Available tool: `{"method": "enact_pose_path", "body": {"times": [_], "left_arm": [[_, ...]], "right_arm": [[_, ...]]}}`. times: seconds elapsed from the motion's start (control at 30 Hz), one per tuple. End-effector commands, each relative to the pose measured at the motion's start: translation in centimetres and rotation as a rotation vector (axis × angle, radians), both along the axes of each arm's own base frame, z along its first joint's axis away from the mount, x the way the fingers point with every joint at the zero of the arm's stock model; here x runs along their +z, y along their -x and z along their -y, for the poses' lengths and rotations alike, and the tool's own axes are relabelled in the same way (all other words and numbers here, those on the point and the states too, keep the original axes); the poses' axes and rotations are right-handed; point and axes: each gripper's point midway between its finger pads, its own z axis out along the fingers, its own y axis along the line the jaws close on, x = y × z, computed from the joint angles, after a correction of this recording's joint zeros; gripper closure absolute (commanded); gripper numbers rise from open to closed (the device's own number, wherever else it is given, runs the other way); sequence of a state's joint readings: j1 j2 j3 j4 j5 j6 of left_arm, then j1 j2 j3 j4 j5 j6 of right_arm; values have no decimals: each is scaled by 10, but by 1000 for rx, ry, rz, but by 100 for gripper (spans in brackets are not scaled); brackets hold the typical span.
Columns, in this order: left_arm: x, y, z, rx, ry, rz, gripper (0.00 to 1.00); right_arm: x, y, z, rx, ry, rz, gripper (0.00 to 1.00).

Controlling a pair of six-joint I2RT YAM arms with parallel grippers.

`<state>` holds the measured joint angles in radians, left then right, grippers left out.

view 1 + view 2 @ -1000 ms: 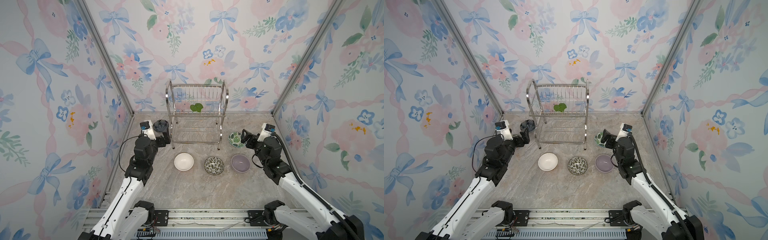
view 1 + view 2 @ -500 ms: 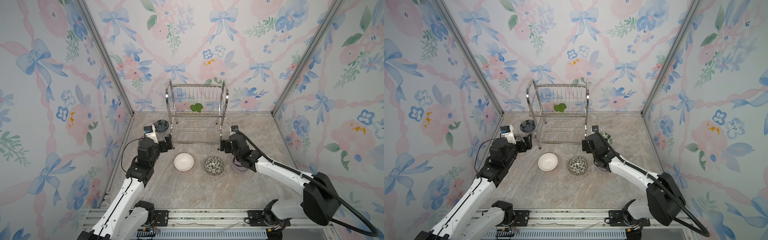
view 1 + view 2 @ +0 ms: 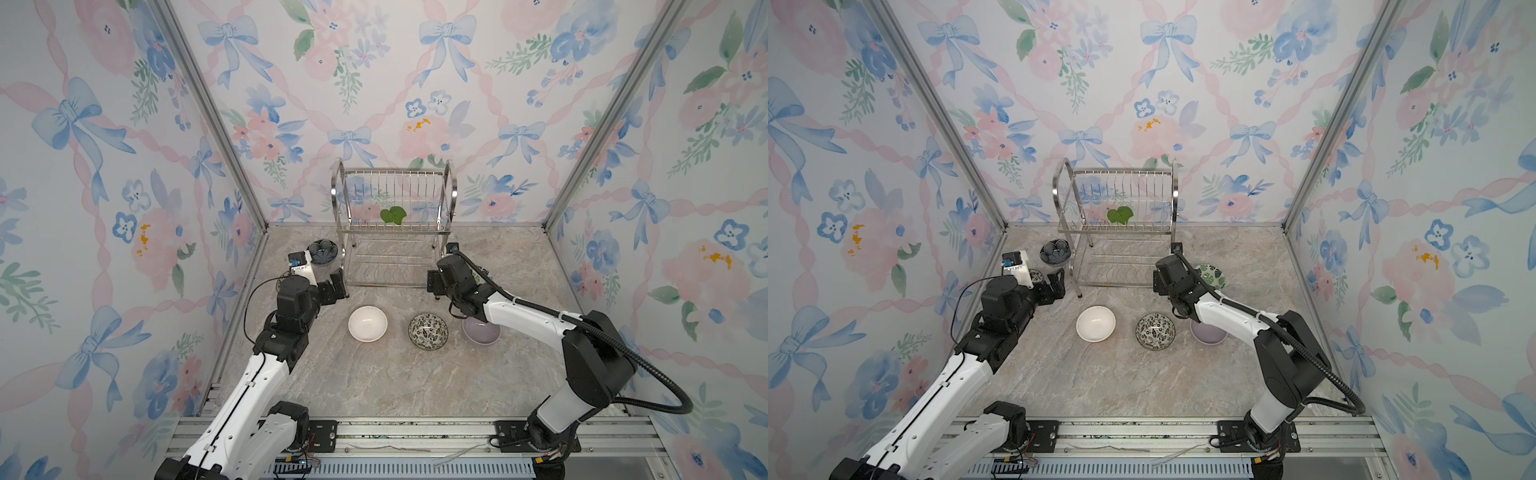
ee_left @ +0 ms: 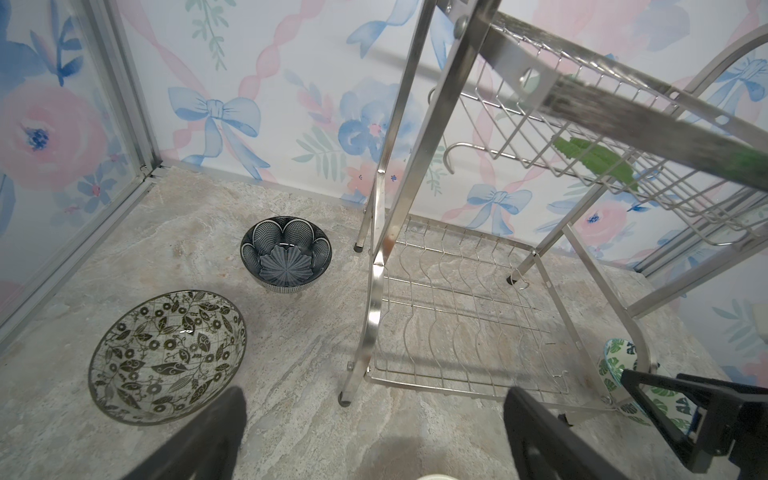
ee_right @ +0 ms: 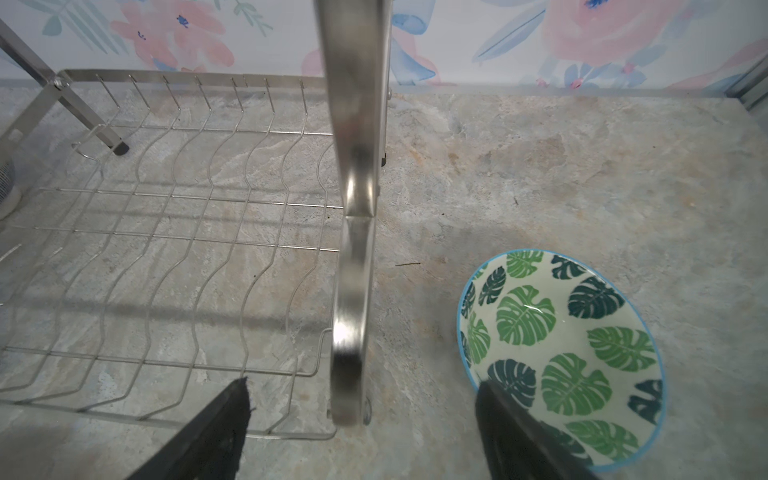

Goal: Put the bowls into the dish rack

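The dish rack is crooked to the back wall, so before I load bowls, my right gripper next straightens it by its front leg point(image 5: 352, 320) next to the green-leaf bowl.
The steel dish rack point(image 3: 395, 249) stands at the back with both shelves bare of bowls. In front lie a white bowl point(image 3: 368, 323), a black-and-white floral bowl point(image 3: 428, 331) and a lavender bowl point(image 3: 484, 332). A dark blue bowl point(image 4: 286, 253) and a second floral bowl point(image 4: 166, 353) sit left of the rack, and a green-leaf bowl point(image 5: 561, 332) sits to its right. My left gripper point(image 4: 376, 399) is open near the rack's front left leg. My right gripper point(image 5: 363, 388) is open astride the front right leg point(image 5: 353, 291), one finger over the green-leaf bowl's rim.
A green leaf-shaped piece point(image 3: 392, 215) lies on the rack's upper shelf. Flower-patterned walls close in the marble floor point(image 3: 374, 382) on three sides. The right forearm point(image 3: 523, 318) passes over the lavender bowl. A metal rail point(image 3: 415, 432) runs along the front.
My right arm has swung left from beside the green-leaf bowl to the rack's front right leg. My left gripper has moved from the dark blue bowl toward the front left leg.
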<state>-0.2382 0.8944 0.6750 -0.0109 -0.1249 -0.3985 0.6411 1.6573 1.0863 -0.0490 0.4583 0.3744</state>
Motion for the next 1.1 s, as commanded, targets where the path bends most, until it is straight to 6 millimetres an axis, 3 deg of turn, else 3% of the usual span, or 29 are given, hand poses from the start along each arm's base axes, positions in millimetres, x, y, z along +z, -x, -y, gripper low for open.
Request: {"method": "enact_pose_path", "body": {"times": [0.0,0.17,0.4,0.6,0.87,1.07], "left_arm": [[-10,0,6,-19,9,-35,2],[-14,-2,9,-32,11,-54,2],[-14,-1,8,-30,5,-51,2],[-14,-2,7,-26,1,-53,2],[-14,-1,5,-16,-4,-54,2],[-15,-2,4,-8,-9,-54,2]], "right_arm": [[-7,-7,4,-25,26,-31,25],[-14,-14,2,-19,44,-34,46],[-20,-31,-3,-21,72,-47,59],[-20,-46,9,-61,73,-42,75],[-18,-59,27,-73,84,-44,85],[-17,-61,28,-34,81,-45,80]]}}
